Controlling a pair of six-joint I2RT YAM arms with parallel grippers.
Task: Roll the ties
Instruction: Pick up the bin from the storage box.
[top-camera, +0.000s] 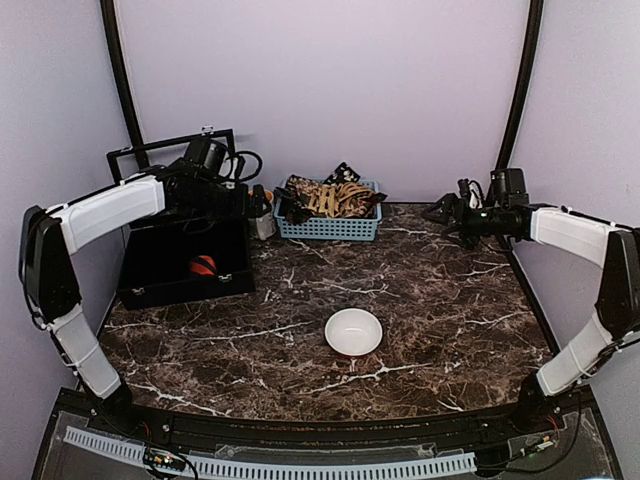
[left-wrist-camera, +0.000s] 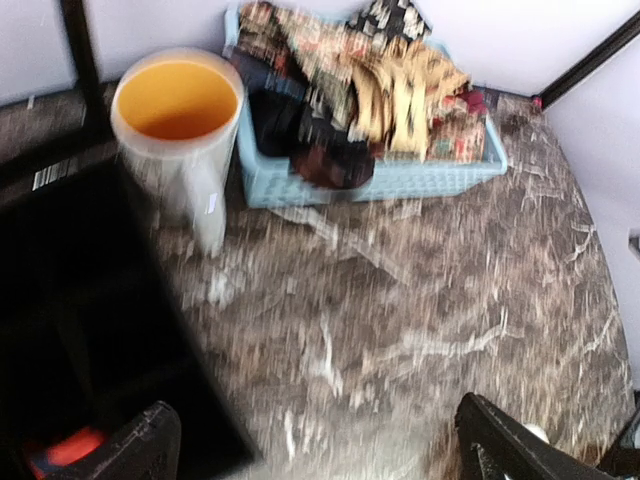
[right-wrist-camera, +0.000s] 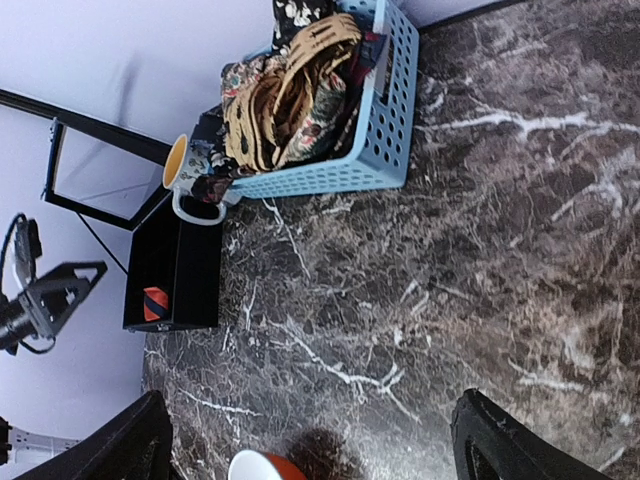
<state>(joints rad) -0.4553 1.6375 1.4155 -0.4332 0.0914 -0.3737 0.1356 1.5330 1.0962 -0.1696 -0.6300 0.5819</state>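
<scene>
The mustard-tan tie is in the pale blue basket, and my left gripper needs to go to it next and close on the tie's folds (top-camera: 321, 200) (left-wrist-camera: 366, 100) nearest the mug.
Several ties lie heaped in a pale blue basket (top-camera: 330, 230) at the back of the table. A mustard-tan tie (top-camera: 335, 197) lies on top of darker printed ones. The heap also shows in the left wrist view (left-wrist-camera: 400, 90), blurred, and in the right wrist view (right-wrist-camera: 290, 95). A small orange coil with a dark stripe (top-camera: 203, 266) sits in the black box (top-camera: 150, 290). My left gripper (top-camera: 262, 203) is open and empty, raised just left of the basket. My right gripper (top-camera: 440, 213) is open and empty, raised to the right of the basket.
A mug with a yellow inside (left-wrist-camera: 178, 100) stands between the black box and the basket. A white bowl (top-camera: 353, 331) sits mid-table towards the front. The marble table ends at the purple walls, and black frame posts stand in both back corners.
</scene>
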